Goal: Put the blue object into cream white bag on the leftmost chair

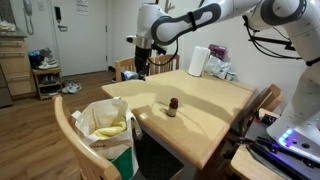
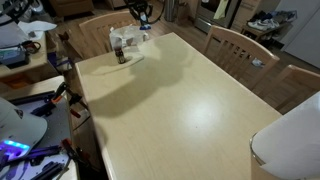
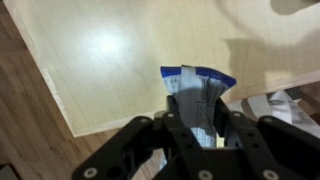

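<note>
Next, I release the blue object inside the cream white bag (image 1: 120, 125), by the yellow items, toward the table.
My gripper (image 3: 197, 125) is shut on the blue object (image 3: 203, 80), a blue and white packet that sticks out between the fingers. In an exterior view the gripper (image 1: 142, 63) hangs above the table's far left edge. It also shows small at the top of an exterior view (image 2: 143, 14). The cream white bag (image 1: 105, 122) stands open on the nearest chair (image 1: 66, 118), with yellow items inside. The gripper is well away from the bag and higher than it. The bag also shows past the table end in an exterior view (image 2: 122, 38).
A small dark bottle (image 1: 172, 106) stands on the wooden table (image 1: 205, 105) near the bag; it also shows in an exterior view (image 2: 121, 55). A paper towel roll (image 1: 198, 61) stands at the far side. More chairs (image 2: 232, 45) line the table.
</note>
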`<state>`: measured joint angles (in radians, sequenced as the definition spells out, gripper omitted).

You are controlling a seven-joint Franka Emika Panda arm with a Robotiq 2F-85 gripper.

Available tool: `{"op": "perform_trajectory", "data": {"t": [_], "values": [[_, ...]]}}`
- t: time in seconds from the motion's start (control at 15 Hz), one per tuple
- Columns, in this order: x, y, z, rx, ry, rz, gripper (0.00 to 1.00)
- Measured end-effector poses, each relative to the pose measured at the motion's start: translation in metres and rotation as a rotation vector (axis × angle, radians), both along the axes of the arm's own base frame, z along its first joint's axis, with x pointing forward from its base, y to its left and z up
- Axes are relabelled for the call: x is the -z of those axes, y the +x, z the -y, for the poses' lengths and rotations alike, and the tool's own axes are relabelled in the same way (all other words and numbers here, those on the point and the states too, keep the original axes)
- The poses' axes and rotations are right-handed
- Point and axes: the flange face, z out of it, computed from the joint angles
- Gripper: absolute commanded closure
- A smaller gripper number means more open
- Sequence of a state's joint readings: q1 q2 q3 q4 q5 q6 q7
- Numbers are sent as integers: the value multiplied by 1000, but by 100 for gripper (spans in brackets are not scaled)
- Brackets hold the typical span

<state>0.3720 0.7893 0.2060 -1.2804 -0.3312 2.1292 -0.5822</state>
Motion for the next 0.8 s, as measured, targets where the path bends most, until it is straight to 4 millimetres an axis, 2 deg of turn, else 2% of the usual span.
{"op": "perform_trajectory", "data": {"t": [0.07,0.2,0.27,0.47,0.6,0.8], "values": [[-3,-3,-6,-46,-20,12,64],[-6,-1,-4,-85,-38,24,64],[-6,2,0,-91,-43,25,89],[-5,4,2,-105,-43,31,89],[-6,1,-16,-187,-33,42,90],[-6,-14,-69,-338,-28,56,90]]}}
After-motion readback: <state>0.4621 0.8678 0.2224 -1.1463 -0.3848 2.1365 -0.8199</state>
